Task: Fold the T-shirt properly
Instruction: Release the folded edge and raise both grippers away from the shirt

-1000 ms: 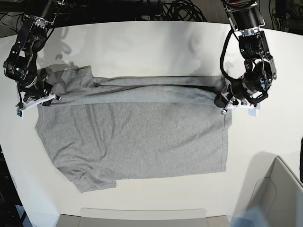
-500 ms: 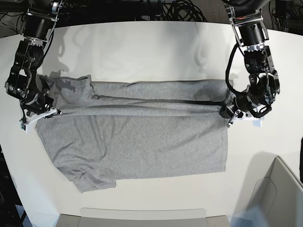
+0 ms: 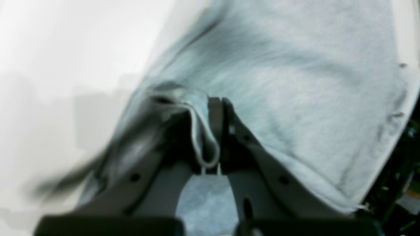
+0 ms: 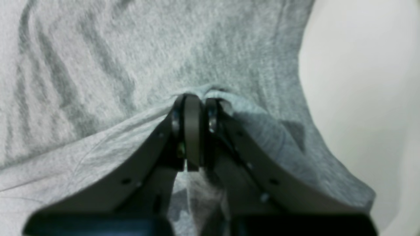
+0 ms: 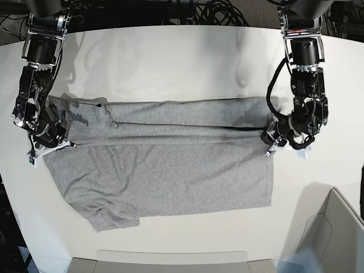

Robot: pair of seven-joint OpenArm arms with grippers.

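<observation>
Next, my left gripper lets go of the folded edge on the grey T-shirt's side edge [image 5: 264, 148], a little nearer the cardboard box.
The grey T-shirt [image 5: 165, 165] lies spread on the white table, plain side up, with its far edge folded over toward the front as a long band. No lettering shows. My left gripper [image 5: 272, 142] is shut on the folded edge at the shirt's right side; the left wrist view shows a fold of cloth [image 3: 200, 131] pinched between its fingers. My right gripper [image 5: 44, 145] is shut on the folded edge at the shirt's left side, near the sleeve; the right wrist view shows its closed tips [image 4: 193, 108] biting grey cloth [image 4: 115, 72].
The white table [image 5: 170, 57] stretches behind the shirt. A grey bin [image 5: 335, 239] stands at the front right corner. A grey tray edge [image 5: 170, 259] sits at the front middle. Black cables lie beyond the table's far edge.
Both grippers have moved toward the front with the folded edge, pulling the fold further over the shirt. The band of doubled cloth is wider and flatter.
</observation>
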